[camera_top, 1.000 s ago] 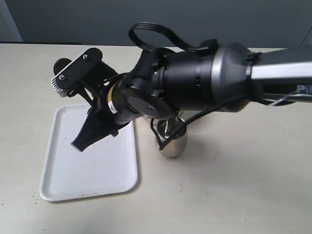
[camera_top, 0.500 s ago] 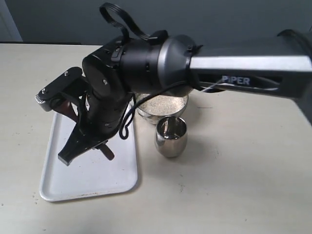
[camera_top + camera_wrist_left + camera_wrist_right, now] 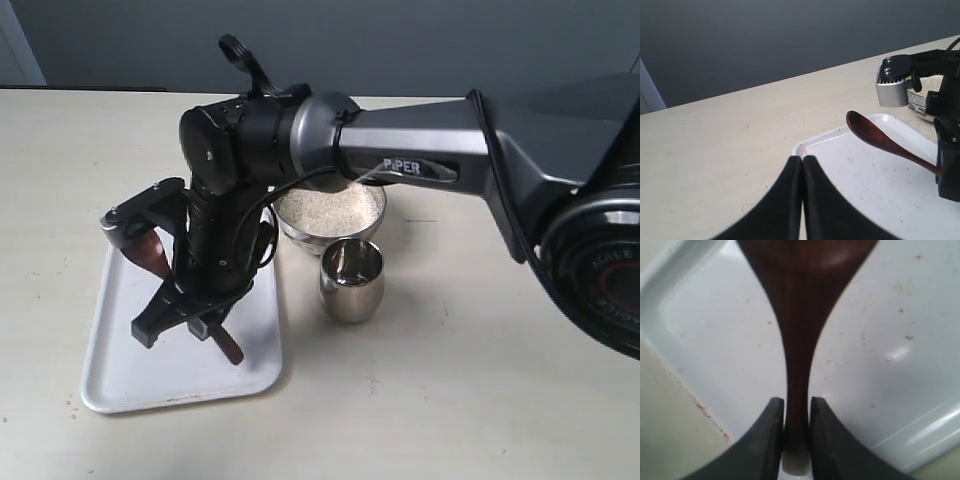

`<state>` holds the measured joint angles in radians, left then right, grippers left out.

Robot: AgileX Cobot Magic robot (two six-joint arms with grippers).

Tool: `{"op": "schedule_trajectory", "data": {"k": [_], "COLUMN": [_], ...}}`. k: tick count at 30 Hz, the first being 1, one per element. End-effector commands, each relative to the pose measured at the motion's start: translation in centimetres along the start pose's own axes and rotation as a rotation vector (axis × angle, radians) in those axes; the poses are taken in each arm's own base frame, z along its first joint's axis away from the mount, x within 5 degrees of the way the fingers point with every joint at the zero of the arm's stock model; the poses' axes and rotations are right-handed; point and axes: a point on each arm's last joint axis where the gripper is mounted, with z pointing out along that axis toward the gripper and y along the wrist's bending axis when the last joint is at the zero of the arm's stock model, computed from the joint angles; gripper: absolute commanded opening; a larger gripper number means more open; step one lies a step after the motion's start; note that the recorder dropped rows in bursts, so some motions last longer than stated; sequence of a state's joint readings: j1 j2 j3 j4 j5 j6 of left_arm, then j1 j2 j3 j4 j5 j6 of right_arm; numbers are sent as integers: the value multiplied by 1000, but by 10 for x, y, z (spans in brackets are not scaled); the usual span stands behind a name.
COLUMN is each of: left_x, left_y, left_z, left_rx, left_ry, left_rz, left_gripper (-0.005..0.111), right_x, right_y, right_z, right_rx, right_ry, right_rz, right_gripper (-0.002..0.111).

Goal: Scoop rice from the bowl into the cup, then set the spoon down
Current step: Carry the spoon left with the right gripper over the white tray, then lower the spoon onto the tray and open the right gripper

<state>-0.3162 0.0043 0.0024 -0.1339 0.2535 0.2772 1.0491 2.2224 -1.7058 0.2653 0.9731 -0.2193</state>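
My right gripper has the spoon. Next, I lay it down flat on the middle of the white tray's speckled bottom (image 3: 208, 322) (image 3: 807, 330).
My right gripper (image 3: 190, 318) reaches across to the left and is shut on the handle of the dark reddish-brown spoon (image 3: 150, 250). In the right wrist view the handle sits pinched between the jaws of the right gripper (image 3: 796, 410). The spoon (image 3: 875, 137) lies low over the white tray (image 3: 130, 380), its oval end slightly raised. The steel bowl (image 3: 300, 235) holds rice (image 3: 330, 205), and the steel cup (image 3: 351, 285) stands just in front of it. My left gripper (image 3: 802, 161) is shut on nothing, near a corner of the tray (image 3: 865, 190).
The right arm's dark body (image 3: 250, 150) hangs over the tray's far end and the bowl's left rim. Scattered specks lie on the tray floor (image 3: 890, 330). A beige tabletop (image 3: 480, 390) surrounds everything.
The right arm has come down lower over the tray, carrying the spoon. The bowl of rice is now uncovered.
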Motion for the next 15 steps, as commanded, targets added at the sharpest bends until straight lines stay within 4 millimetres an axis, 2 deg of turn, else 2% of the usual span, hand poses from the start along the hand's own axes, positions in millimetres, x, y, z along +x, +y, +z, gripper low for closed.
{"op": "schedule_trajectory", "data": {"k": [1,15], "left_x": [-2,-2], "left_y": [0,0], "left_z": [-1,-1], "left_rx": [1,1], "left_ry": [-22,-22], "left_rz": [-11,-11], "left_gripper": [1,1], "right_x": [4,4], "right_y": [-6,-8], "right_z": [4,16], "right_rx": [-26,-32], "right_ry": [50,52], "right_rz": [19,82], "right_gripper": [-1,-1]}}
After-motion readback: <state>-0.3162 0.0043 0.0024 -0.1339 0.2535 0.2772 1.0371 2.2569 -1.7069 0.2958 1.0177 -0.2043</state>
